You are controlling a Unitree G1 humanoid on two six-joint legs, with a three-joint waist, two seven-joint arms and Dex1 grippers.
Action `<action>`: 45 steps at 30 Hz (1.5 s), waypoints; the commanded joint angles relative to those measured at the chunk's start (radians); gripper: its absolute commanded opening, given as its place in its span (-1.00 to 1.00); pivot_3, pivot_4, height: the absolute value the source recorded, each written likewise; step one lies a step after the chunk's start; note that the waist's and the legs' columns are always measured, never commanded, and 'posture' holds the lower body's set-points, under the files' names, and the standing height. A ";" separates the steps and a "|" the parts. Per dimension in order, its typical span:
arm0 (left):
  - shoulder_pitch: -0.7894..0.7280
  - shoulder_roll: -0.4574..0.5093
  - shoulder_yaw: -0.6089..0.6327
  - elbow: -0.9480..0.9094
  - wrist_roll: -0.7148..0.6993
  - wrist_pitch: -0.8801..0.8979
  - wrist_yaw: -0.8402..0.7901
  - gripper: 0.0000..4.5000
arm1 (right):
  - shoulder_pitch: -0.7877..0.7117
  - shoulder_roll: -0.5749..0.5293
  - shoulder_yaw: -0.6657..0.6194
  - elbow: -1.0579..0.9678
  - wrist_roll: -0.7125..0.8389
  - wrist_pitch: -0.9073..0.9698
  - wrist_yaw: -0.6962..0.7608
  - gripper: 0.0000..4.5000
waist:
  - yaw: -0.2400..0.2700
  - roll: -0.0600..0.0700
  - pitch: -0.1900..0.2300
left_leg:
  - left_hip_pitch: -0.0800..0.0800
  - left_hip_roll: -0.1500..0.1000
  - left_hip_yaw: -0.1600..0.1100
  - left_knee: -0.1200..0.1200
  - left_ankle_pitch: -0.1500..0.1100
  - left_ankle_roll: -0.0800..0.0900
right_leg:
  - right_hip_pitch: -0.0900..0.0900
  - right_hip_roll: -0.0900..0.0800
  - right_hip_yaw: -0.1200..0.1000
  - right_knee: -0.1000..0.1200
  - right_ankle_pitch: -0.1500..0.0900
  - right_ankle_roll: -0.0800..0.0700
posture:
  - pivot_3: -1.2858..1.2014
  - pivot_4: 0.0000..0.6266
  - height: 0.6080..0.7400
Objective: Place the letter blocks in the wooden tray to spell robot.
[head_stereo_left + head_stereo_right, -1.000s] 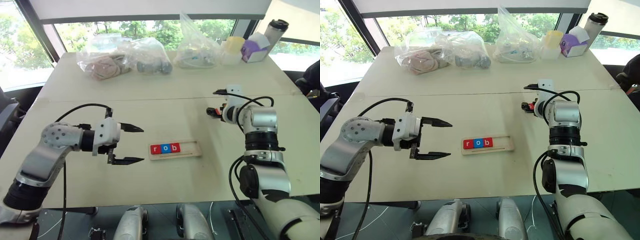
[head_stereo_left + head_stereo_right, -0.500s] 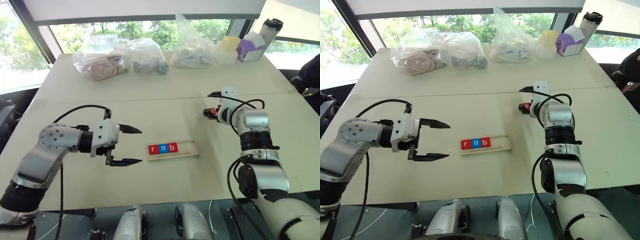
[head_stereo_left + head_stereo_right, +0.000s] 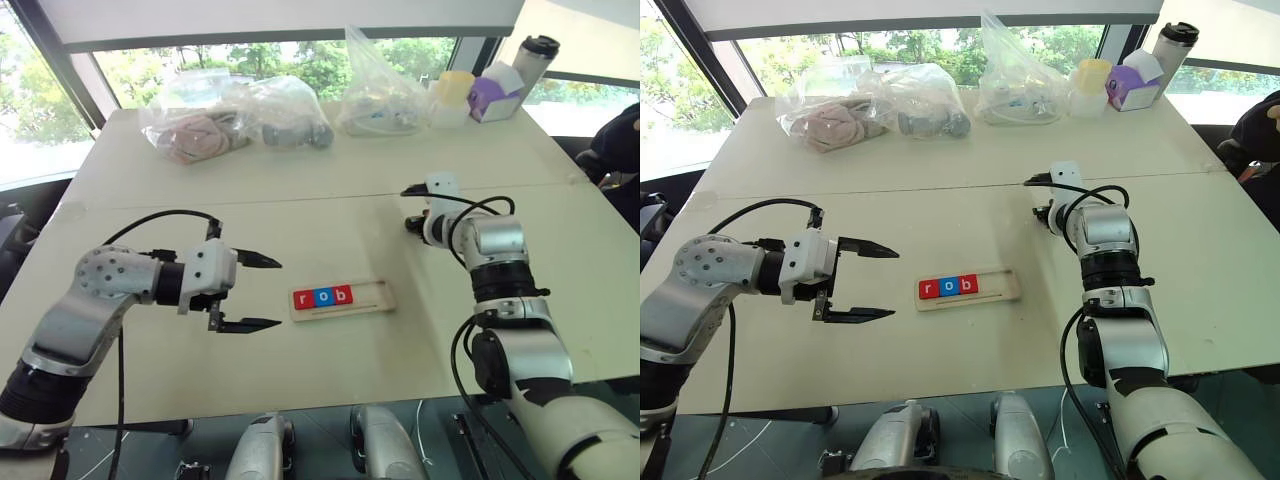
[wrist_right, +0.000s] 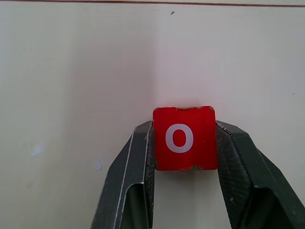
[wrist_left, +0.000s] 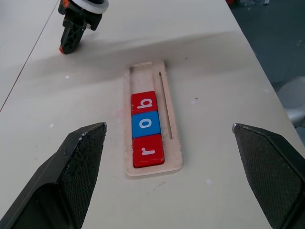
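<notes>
I need to release the red o block from my right gripper on the bare table (image 3: pixel 443 293) past the empty end of the wooden tray.
The wooden tray (image 3: pixel 373 295) lies mid-table holding three letter blocks at its left end: red r (image 3: pixel 303 298), blue o (image 3: pixel 322 297) and red b (image 3: pixel 342 295). Its right half is bare. My left gripper (image 3: pixel 278 293) hovers open just left of the tray and points at it, the fingertips (image 5: pixel 90 143) wide apart. Farther back and to the right, my right gripper (image 3: pixel 412 225) sits low at the table. It is shut on a red o block (image 4: pixel 183 138), which is pinched by its sides between the fingers.
Clear plastic bags (image 3: pixel 235 112) of odds and ends line the table's far side. At the far right corner stand a yellow cup (image 3: pixel 455 88), a purple box (image 3: pixel 492 98) and a tumbler (image 3: pixel 533 55). A seam (image 3: pixel 300 198) crosses the table behind the tray.
My right gripper has edged left and closed on the red o block. The left arm has kept still and open. The camera view has shifted slightly.
</notes>
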 commanded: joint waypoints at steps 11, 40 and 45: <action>-0.023 -0.030 -0.009 0.014 0.014 -0.042 -0.002 1.00 | 0.418 -0.022 -0.042 -1.030 0.151 0.605 -0.051 -0.48 | 0.027 -0.001 0.000 | -0.001 0.000 -0.001 0.000 0.000 0.001 | -0.001 0.000 -0.001 -0.001 -0.001 -0.001 | 0.03 -0.52 1.00; -0.018 -0.040 -0.006 0.009 0.026 -0.045 -0.004 1.00 | 0.624 -0.024 -0.188 -1.155 0.538 0.605 -0.429 0.20 | 0.029 -0.001 0.000 | -0.001 0.000 0.000 0.001 0.000 0.000 | -0.001 0.000 0.000 -0.002 -0.002 -0.003 | 0.03 -0.52 1.00; -0.021 -0.041 -0.009 0.014 0.029 -0.051 -0.008 1.00 | 0.586 -0.079 -0.194 -1.128 0.645 0.605 -0.498 0.99 | 0.028 -0.001 0.000 | -0.001 0.000 0.000 0.001 0.000 0.000 | -0.001 0.000 0.000 -0.002 -0.002 -0.003 | 0.03 -0.52 1.00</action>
